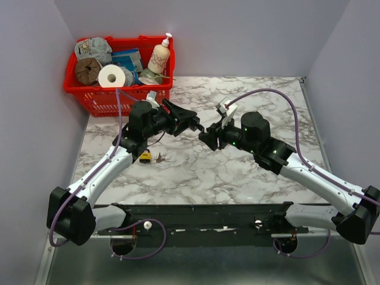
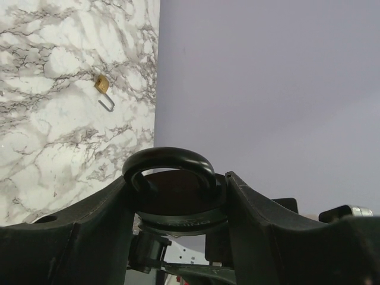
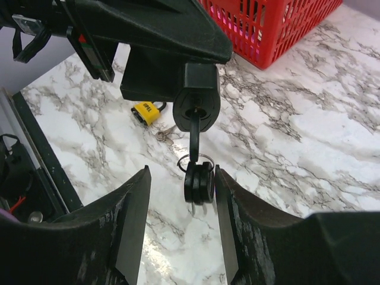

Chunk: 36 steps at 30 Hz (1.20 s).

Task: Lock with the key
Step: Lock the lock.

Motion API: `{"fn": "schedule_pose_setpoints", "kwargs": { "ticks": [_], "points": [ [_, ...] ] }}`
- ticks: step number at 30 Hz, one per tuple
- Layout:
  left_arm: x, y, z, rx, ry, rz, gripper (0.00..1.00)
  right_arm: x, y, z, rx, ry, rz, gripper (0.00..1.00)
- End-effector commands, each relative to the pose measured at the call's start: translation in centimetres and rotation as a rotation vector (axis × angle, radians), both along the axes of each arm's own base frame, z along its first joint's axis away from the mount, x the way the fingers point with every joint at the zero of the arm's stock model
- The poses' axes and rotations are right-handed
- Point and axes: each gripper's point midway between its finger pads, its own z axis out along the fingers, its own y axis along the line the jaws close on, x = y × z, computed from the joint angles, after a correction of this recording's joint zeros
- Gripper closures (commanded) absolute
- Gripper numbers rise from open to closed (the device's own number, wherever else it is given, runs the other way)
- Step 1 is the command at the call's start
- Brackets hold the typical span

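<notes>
The black padlock will go down from my left gripper beside the small keys, across from the yellow padlock [image 1: 177,157]. The black padlock is held above the table now.
My left gripper [image 1: 189,122] is shut on a black padlock [image 3: 196,105] and holds it above the table. In the left wrist view the lock's round shackle [image 2: 169,165] sits wedged between the two fingers. A black key [image 3: 195,135] is stuck in the keyhole on the lock's underside. From it hangs a ring with a bunch of black-headed keys [image 3: 199,181]. My right gripper [image 3: 181,175] stands open around that bunch. Its right finger [image 3: 222,196] is close beside the key heads, and its left finger [image 3: 139,202] is well apart from them.
A yellow padlock [image 1: 145,157] with small keys [image 1: 159,157] lies on the marble table under the left arm. A small brass padlock [image 2: 102,84] with an open shackle lies right of the table's middle, under the right arm. The red basket [image 1: 98,101] of household items stands at the back left.
</notes>
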Motion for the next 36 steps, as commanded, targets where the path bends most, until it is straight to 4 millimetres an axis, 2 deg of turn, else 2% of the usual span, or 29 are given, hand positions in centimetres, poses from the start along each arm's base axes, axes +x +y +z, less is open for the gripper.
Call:
{"fn": "schedule_pose_setpoints", "kwargs": {
  "ticks": [1, 8, 15, 18, 19, 21, 22, 25, 31, 36],
  "points": [
    [-1.3, 0.1, 2.6, -0.055, -0.083, -0.028, 1.00, 0.6, 0.1, 1.9, -0.011, -0.067, 0.009, 0.48],
    [-1.8, 0.1, 2.3, -0.054, -0.075, -0.034, 1.00, 1.3, 0.0, 2.4, -0.020, -0.087, -0.010, 0.48],
    [-2.0, -0.2, 2.9, -0.060, -0.091, -0.043, 1.00, 1.4, 1.0, 0.7, -0.041, -0.043, 0.024, 0.54],
    [-2.0, -0.2, 2.9, -0.055, -0.092, -0.043, 1.00, 1.4, 1.3, 0.3, -0.044, -0.032, 0.032, 0.67],
    [-1.9, -0.1, 2.7, -0.053, -0.088, -0.040, 1.00, 1.3, 1.3, 0.3, -0.042, -0.031, 0.039, 0.79],
    [-1.9, -0.1, 2.6, -0.047, -0.085, -0.034, 1.00, 1.0, 1.4, 0.2, -0.040, -0.027, 0.056, 0.89],
    [-1.7, 0.0, 2.5, -0.044, -0.083, -0.030, 1.00, 0.8, 1.5, 0.4, -0.037, -0.029, 0.065, 0.99],
    [-1.0, 0.3, 2.1, -0.032, -0.071, 0.000, 1.00, 0.1, 1.5, 0.3, -0.030, -0.026, 0.092, 0.99],
    [1.9, 2.9, 2.5, -0.001, -0.087, 0.115, 1.00, -1.0, 0.8, 0.0, -0.012, -0.010, 0.106, 0.99],
    [2.9, 4.3, 2.5, 0.021, -0.093, 0.162, 1.00, -1.9, 0.2, -0.7, 0.003, 0.023, 0.100, 0.99]
  ]
}}
